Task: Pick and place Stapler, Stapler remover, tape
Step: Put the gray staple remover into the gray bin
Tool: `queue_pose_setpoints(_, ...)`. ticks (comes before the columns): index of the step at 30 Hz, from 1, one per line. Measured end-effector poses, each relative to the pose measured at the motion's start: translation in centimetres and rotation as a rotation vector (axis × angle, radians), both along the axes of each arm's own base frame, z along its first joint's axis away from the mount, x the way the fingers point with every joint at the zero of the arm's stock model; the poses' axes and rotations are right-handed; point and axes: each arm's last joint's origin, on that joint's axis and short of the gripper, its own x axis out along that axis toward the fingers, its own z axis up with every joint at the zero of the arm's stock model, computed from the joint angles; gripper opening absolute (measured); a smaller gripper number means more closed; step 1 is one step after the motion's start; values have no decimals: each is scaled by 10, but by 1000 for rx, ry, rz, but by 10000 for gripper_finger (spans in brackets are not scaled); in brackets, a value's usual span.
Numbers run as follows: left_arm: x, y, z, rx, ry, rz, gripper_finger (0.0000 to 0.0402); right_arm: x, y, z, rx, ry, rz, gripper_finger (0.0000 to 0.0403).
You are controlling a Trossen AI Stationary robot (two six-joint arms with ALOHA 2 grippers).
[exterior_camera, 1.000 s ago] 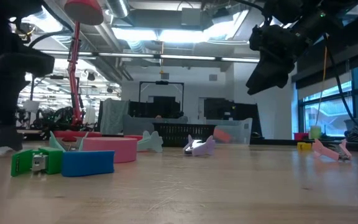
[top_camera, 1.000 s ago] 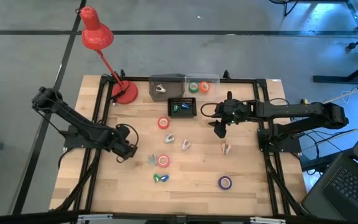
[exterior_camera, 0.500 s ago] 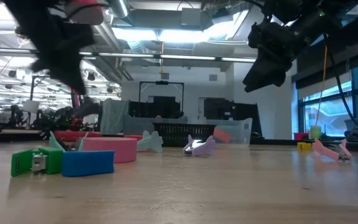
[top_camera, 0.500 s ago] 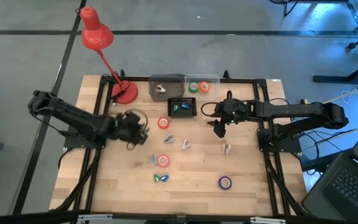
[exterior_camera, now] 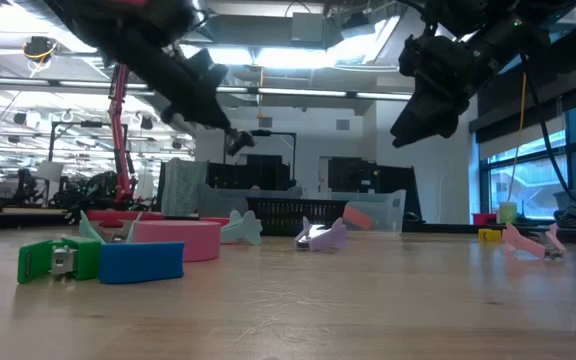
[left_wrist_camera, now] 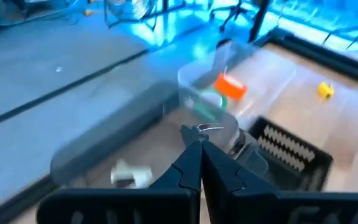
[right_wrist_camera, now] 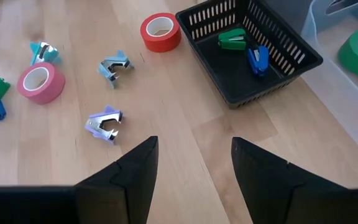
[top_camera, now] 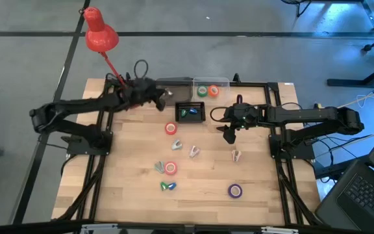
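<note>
Next, I let the staple remover go from my left gripper inside the grey bin, in its far corner (top_camera: 183, 88) (left_wrist_camera: 178, 129) next to the clear bin. The staple remover now hangs over that grey bin.
My left gripper (top_camera: 165, 96) is shut on a small staple remover and hangs over the grey bin (top_camera: 176, 82) at the far edge; a pale staple remover (left_wrist_camera: 132, 172) lies inside that bin. My right gripper (top_camera: 229, 134) hovers open above the table, right of the black basket (top_camera: 191, 117). That basket holds a green stapler (right_wrist_camera: 232, 39) and a blue one (right_wrist_camera: 258, 59). A red tape roll (top_camera: 171, 128), a pink one (top_camera: 171, 168) and a purple one (top_camera: 234, 190) lie flat on the wood among loose staple removers (right_wrist_camera: 105, 122). Another green stapler (top_camera: 168, 186) and another blue one lie near the pink roll. My left gripper pinches the staple remover between its two fingertips; the silver claw (left_wrist_camera: 201, 129) and grey plastic parts stick out past them. The fingers slant down toward the right. The remover is lifted clear, above the grey bin.
A clear bin (top_camera: 221, 83) beside the grey one holds a green tape roll (top_camera: 202, 91) and an orange one (top_camera: 213, 91). A red desk lamp (top_camera: 101, 38) stands at the far left corner. A black frame rail (top_camera: 274, 123) runs along the table's sides.
My left arm has swung from low over the table's left middle up and toward the far edge, ending over the grey bin, its fingers shut throughout as far as shows. The things on the table have stayed where they were.
</note>
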Motion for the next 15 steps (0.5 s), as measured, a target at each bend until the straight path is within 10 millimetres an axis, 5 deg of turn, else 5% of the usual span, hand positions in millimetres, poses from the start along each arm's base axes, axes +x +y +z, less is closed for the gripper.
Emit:
queue_pose_setpoints(4, 13, 35, -17, -6, 98, -21, 1, 2, 0, 2, -13, -26, 8, 204)
queue_pose_setpoints(15, 86, 108, -41, -1, 287, -104, 1, 1, 0, 1, -21, -12, 17, 204)
